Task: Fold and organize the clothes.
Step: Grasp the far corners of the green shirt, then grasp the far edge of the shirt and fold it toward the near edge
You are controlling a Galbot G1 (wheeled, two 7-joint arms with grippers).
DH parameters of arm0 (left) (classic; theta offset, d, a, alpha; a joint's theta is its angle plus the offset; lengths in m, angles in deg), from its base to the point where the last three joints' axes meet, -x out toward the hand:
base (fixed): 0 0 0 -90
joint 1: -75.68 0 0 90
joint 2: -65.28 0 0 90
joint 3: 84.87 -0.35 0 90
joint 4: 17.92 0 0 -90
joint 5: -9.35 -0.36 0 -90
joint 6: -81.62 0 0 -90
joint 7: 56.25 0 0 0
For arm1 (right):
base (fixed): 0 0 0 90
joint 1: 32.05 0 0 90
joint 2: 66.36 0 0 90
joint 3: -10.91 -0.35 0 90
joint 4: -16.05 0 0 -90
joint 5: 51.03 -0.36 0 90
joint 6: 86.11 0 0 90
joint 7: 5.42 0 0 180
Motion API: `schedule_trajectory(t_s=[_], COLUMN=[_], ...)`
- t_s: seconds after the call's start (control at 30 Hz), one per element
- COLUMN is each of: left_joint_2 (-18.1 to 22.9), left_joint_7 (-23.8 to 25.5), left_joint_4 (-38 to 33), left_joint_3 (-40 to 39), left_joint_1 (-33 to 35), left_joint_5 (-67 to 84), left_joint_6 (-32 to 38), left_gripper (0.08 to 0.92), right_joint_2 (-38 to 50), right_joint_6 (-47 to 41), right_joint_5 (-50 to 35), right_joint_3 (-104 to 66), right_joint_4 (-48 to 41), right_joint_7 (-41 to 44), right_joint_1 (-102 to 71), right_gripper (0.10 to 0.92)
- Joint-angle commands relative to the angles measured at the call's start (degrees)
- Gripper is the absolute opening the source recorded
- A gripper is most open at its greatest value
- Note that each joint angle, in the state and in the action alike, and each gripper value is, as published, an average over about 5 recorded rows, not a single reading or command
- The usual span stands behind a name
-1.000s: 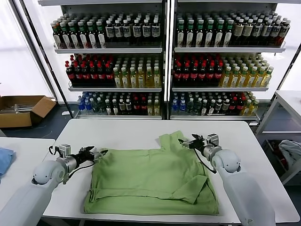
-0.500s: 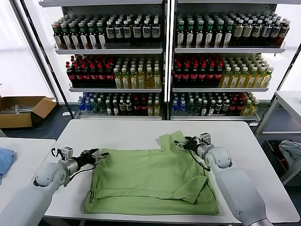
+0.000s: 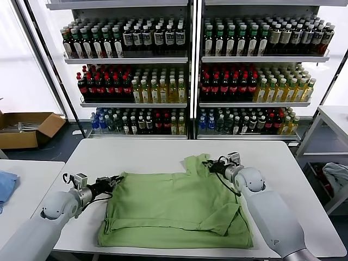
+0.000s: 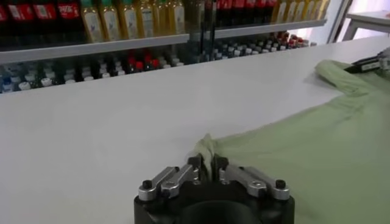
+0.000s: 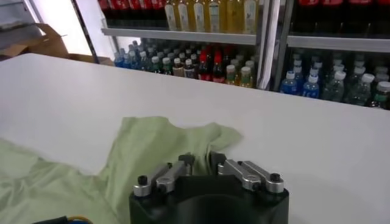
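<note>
Next, I release the polo shirt's pinched corner, now held low at the table, from my left gripper just behind the near end of the front fold [image 3: 107,208].
A light green polo shirt [image 3: 174,209] lies partly folded on the white table [image 3: 152,155]. My left gripper [image 3: 113,180] is shut on the shirt's left corner, low at the table; the left wrist view shows the pinched fabric [image 4: 206,149] between its jaws. My right gripper [image 3: 212,166] is shut on the shirt's upper right part beside the raised sleeve [image 3: 197,162]; the right wrist view shows cloth [image 5: 159,146] bunched between its jaws [image 5: 199,163]. The collar and logo are hidden.
Shelves of bottles [image 3: 190,70] stand behind the table. A second white table [image 3: 24,179] with a blue cloth [image 3: 5,185] is at the left. A cardboard box [image 3: 27,126] sits on the floor. Another cloth [image 3: 337,176] lies at the right.
Both grippers have closed on the shirt's edges; the right gripper slid left toward the raised sleeve, the left arm lowered toward the table.
</note>
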Motion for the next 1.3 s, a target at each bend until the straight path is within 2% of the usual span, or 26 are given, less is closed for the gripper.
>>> schedule_trajectory(t_s=[0.03,0.17,0.6,0.93,1.13,1.3], left_joint_2=[0.59,-0.14,-2.25,-0.48,1.47,4.24], left_joint_7=[-0.76,-0.76,-3.60,-9.85,-12.47,-12.81], left_joint_4=[-0.95,-4.44,-17.40,-26.91,-32.33,-36.71], left_joint_3=[0.53,2.41,10.42,18.54,24.07,27.96], left_joint_1=[0.04,0.83,7.39,17.52,26.89,35.18], left_joint_5=[-1.30,-0.76,1.49,1.77,0.79,-1.22], left_joint_6=[0.68,0.65,2.05,3.58,3.49,3.57], left_gripper=[0.126,0.091,0.089,0.086,0.086,0.086], right_joint_2=[-0.30,-0.26,3.53,3.82,2.31,-0.06], right_joint_6=[-0.43,-0.58,-0.60,-0.21,0.21,0.51], right_joint_5=[-0.82,-2.34,-5.50,-7.15,-7.22,-6.65], right_joint_3=[-0.78,-3.28,-12.19,-23.09,-28.29,-31.77], right_joint_4=[1.51,6.85,26.28,41.49,48.58,54.07], right_joint_7=[0.72,0.24,-1.65,-2.83,-3.40,-3.54], right_joint_1=[-0.11,-1.79,-15.14,-33.78,-43.67,-52.39], right_gripper=[0.132,0.106,0.106,0.106,0.106,0.106])
